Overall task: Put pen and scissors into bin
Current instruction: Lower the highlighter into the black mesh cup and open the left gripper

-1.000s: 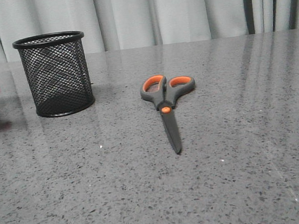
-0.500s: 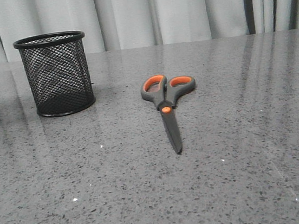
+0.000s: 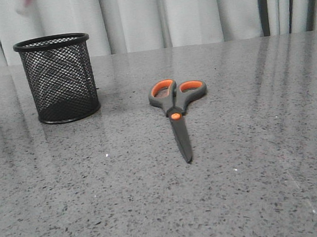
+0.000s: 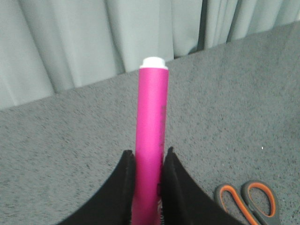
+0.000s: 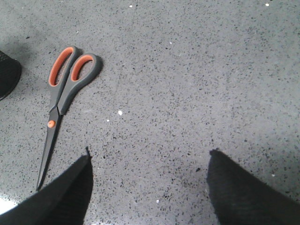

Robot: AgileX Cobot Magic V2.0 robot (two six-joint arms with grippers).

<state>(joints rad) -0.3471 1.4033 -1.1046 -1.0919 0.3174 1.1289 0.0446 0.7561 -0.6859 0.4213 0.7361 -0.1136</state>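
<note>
My left gripper is holding the magenta pen. It will let go of the pen inside the black mesh bin [image 3: 66,67], with the pen's whitish tip sticking up above the bin's rim.
The magenta pen [image 4: 151,117] with a whitish tip stands out between the black fingers of my left gripper [image 4: 149,157], which is shut on it. In the front view only a blurred pink trace of the pen [image 3: 27,1] shows at the top edge, high above the bin. The black mesh bin [image 3: 61,78] stands upright at the far left of the table. The scissors [image 3: 175,110] lie flat near the middle, handles away, blades closed. They also show in the left wrist view [image 4: 248,199] and the right wrist view [image 5: 63,93]. My right gripper [image 5: 149,157] is open and empty over bare table, right of the scissors.
The grey speckled table [image 3: 257,170] runs back to pale curtains [image 3: 191,4]. The bin's base [image 5: 7,75] shows at the edge of the right wrist view.
The pen was at the left edge of the front view, low beside the bin, then out of view; now a pink blur shows high above the bin. Scissors and bin have not moved.
</note>
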